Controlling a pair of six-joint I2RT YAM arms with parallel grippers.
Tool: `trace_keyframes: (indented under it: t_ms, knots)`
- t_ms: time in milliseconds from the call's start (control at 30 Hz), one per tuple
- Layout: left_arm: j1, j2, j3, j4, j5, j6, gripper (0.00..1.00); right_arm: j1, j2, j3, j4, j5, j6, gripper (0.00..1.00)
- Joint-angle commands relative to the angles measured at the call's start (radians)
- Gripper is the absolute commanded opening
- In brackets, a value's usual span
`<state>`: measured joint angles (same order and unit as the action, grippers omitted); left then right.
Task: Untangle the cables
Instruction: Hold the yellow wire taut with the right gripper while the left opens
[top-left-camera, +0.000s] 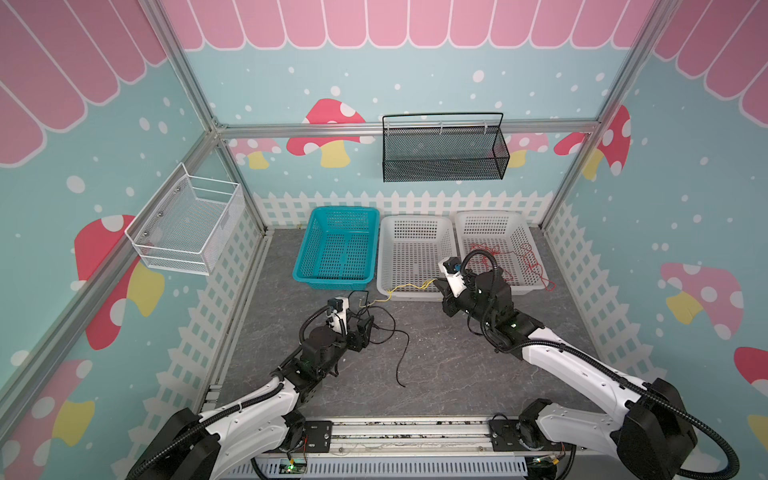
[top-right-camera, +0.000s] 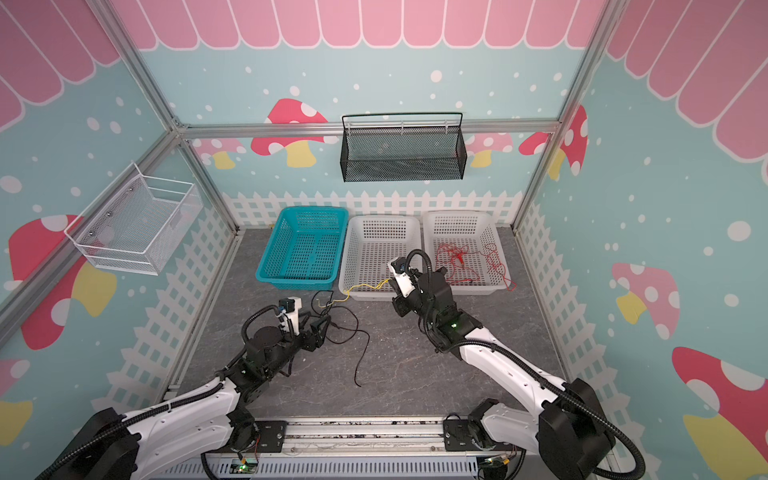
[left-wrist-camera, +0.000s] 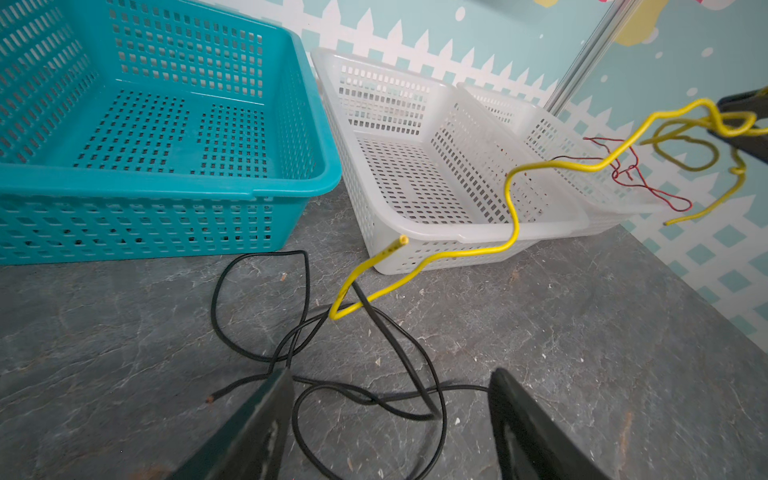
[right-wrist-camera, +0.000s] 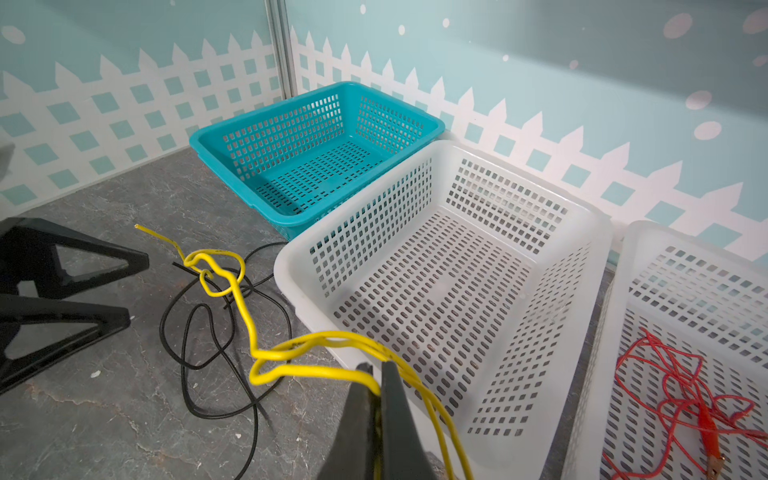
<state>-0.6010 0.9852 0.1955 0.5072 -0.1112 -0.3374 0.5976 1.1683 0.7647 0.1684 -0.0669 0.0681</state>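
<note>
The far bend of the yellow cable is hooked around the black cable, so the robot's left gripper should take hold of the black cable (left-wrist-camera: 408, 361) below that bend and pull it clear.
My right gripper (right-wrist-camera: 377, 368) is shut on a kinked yellow cable (right-wrist-camera: 243, 307), in front of the middle white basket (top-left-camera: 415, 219). The yellow cable (top-left-camera: 409, 286) runs left along that basket's front rim. Its far bend hooks round a black cable (left-wrist-camera: 399, 355). The black cable (top-left-camera: 401, 353) lies in loose loops on the grey floor. My left gripper (left-wrist-camera: 392, 374) is open just above those loops, with nothing gripped. It shows in a top view as well, the left gripper (top-left-camera: 368, 326). A red cable (top-left-camera: 530, 259) lies bunched in the right white basket (top-left-camera: 488, 214), one loop over its rim.
A teal basket (top-left-camera: 303, 274) stands left of the two white ones along the back wall. A white wire basket (top-left-camera: 187, 224) hangs on the left wall and a black mesh basket (top-left-camera: 444, 153) on the back rail. Grey floor lies between the arms.
</note>
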Motion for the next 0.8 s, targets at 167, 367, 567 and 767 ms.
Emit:
trace_keyframes:
  t_ms: [167,367,567,767]
  knots:
    - [-0.015,0.087,0.058,0.082,-0.034,-0.018,0.72,0.006,-0.009,0.046,0.024,-0.032,0.027,0.00]
    - [-0.020,0.112,0.060,0.113,-0.061,-0.015,0.47,0.005,-0.013,0.045,0.026,-0.034,0.032,0.00]
    - [-0.020,0.122,0.071,0.082,-0.056,-0.008,0.28,0.005,-0.033,0.045,0.023,-0.032,0.030,0.00]
    - [-0.021,0.120,0.064,0.069,-0.054,-0.007,0.14,0.006,-0.056,0.045,0.022,-0.033,0.031,0.00]
